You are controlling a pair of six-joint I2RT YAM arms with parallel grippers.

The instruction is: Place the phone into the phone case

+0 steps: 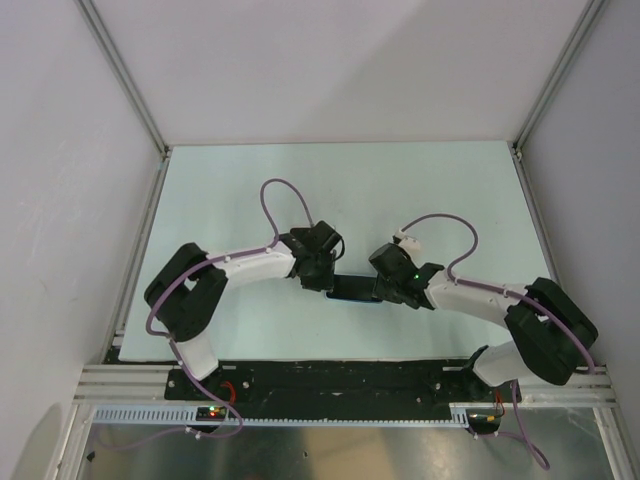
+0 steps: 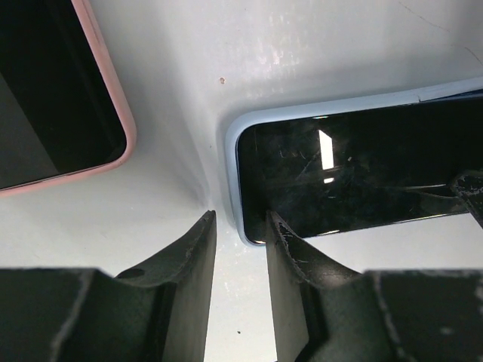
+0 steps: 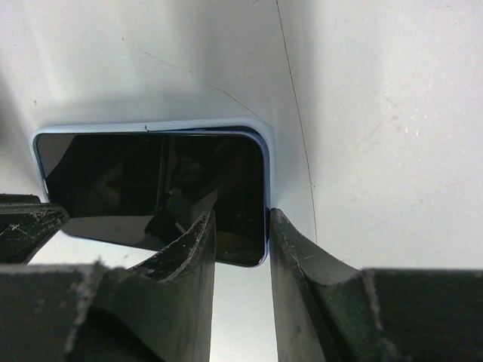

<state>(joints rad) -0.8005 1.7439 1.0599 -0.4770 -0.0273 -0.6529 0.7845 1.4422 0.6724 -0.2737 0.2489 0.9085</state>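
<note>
The phone's end sits above the light blue case's rim, so I should open my right gripper, back off and pinch the case's near corner (image 3: 258, 261).
A phone (image 1: 352, 291) with a black screen lies flat on the table between my two grippers, set in a light blue case (image 2: 231, 151). My left gripper (image 2: 240, 219) is narrowly open and straddles the case's left end: one finger is over the screen corner, the other is above the table just outside the case. My right gripper (image 3: 240, 215) is narrowly open and straddles the right end: one finger touches the case's outer edge (image 3: 266, 151), the other is over the screen (image 3: 151, 173). In the top view, the left gripper (image 1: 322, 280) and right gripper (image 1: 385, 290) hide both ends.
A second device in a pink case (image 2: 113, 98) lies on the table close to the left of the blue case. It shows in the left wrist view, and partly in the top view, behind the left gripper. The pale table (image 1: 340, 190) has walls at the back and both sides.
</note>
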